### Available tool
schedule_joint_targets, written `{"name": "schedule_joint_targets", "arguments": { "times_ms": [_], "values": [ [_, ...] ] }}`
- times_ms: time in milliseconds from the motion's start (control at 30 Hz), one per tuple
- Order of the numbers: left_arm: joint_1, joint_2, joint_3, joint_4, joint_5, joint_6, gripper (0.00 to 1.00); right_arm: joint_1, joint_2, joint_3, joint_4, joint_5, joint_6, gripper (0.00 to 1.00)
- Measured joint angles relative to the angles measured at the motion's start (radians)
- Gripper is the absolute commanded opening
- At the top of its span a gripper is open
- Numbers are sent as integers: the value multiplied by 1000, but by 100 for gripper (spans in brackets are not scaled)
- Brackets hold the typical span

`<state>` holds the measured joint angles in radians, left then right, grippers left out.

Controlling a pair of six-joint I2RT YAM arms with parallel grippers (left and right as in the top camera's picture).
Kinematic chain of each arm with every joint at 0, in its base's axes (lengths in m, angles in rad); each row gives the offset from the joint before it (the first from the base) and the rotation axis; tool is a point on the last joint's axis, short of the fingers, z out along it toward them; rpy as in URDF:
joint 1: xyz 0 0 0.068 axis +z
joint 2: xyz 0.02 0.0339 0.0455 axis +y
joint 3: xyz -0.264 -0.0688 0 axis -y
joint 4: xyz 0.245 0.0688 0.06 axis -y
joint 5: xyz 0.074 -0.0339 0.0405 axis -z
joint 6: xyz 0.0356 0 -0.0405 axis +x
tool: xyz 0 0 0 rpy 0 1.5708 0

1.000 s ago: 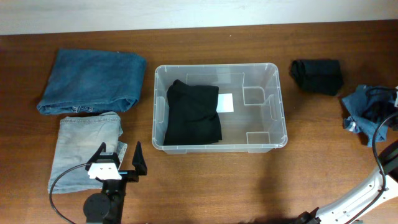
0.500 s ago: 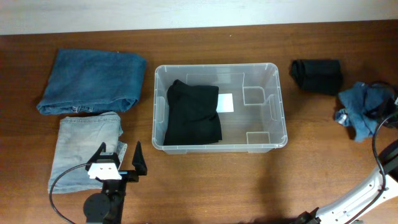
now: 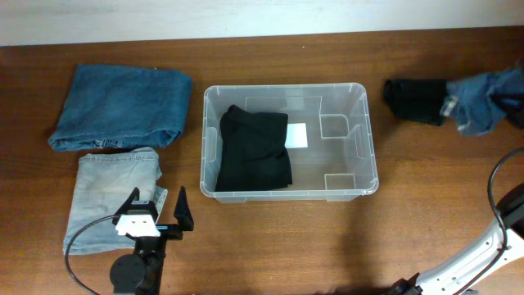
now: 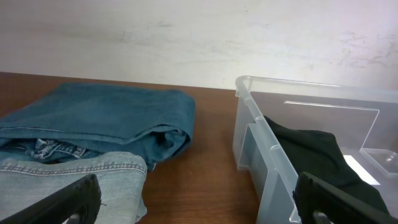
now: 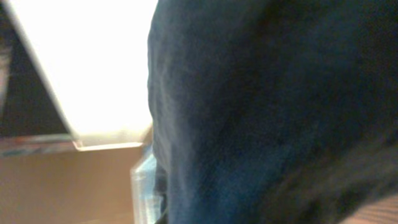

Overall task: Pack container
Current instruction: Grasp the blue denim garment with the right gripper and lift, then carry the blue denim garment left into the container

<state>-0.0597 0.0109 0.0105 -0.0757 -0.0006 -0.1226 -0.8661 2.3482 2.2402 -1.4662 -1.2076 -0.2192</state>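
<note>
Next, I release the crumpled blue denim garment from my right gripper so that it lands over the white label in the clear container [image 3: 306, 147]. The denim now hangs over a folded black garment.
The clear container [image 3: 291, 195] stands mid-table with a black garment [image 3: 255, 147] in its left half and a white label [image 3: 298, 135] on its bottom. At the far right, my right gripper [image 3: 515, 109] is shut on a crumpled blue denim garment [image 3: 481, 97], which hangs over the edge of a folded black garment [image 3: 416, 100]. The right wrist view is filled by that blue cloth [image 5: 261, 112], which hides the fingers. My left gripper [image 3: 157, 215] stands open near the front left, above the right edge of the light blue jeans, with the container's corner [image 4: 249, 112] ahead on its right.
Folded dark blue jeans [image 3: 123, 105] lie at the back left, and folded light blue jeans [image 3: 115, 192] lie in front of them, next to the left gripper. A black cable [image 3: 501, 184] loops at the right edge.
My right gripper shut on the blue denim garment and carried it up and toward the back, partly over the folded black garment. The left arm has not moved.
</note>
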Motion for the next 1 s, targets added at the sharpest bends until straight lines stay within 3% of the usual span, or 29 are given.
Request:
{"name": "schedule_joint_targets", "arguments": {
  "times_ms": [233,567,833,1000],
  "values": [
    [0,0,0,0,0,0,100,114,-60,208,-212,-47,5,4],
    [0,0,0,0,0,0,99,570,-335,291,-226,213,112,4],
    [0,0,0,0,0,0,100,869,-325,192,-203,493,188,4],
    [0,0,0,0,0,0,99,953,-294,46,-78,554,223,4]
  ]
}}
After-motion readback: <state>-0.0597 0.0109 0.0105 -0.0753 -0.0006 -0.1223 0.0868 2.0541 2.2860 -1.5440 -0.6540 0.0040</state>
